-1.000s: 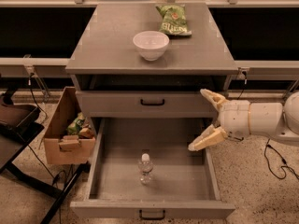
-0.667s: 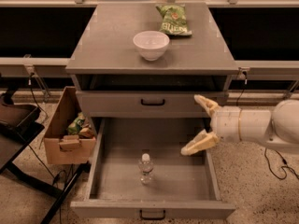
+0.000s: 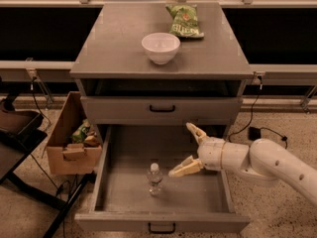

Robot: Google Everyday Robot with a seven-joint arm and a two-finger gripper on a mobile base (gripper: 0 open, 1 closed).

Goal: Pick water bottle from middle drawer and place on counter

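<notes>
My gripper should close on the body of the water bottle [image 3: 154,178], below its white cap, in the open middle drawer.
The water bottle [image 3: 155,178], small and clear with a white cap, stands upright on the grey floor of the open middle drawer [image 3: 198,195]. My gripper [image 3: 184,150] is open and empty over the drawer, just right of the bottle. One finger [image 3: 196,132] points up toward the drawer front above; the other finger [image 3: 181,169] reaches toward the bottle, its tip a short way from it. The white arm enters from the right. The counter [image 3: 119,53] is the grey cabinet top.
A white bowl [image 3: 160,47] and a green snack bag [image 3: 184,20] lie on the counter. A shut drawer with a black handle [image 3: 162,109] sits above the open one. A cardboard box [image 3: 73,143] with items stands left of the cabinet. A cable and plug [image 3: 255,132] lie at right.
My gripper and arm have moved left and lower into the drawer, closing in on the bottle. The bottle has not moved.
</notes>
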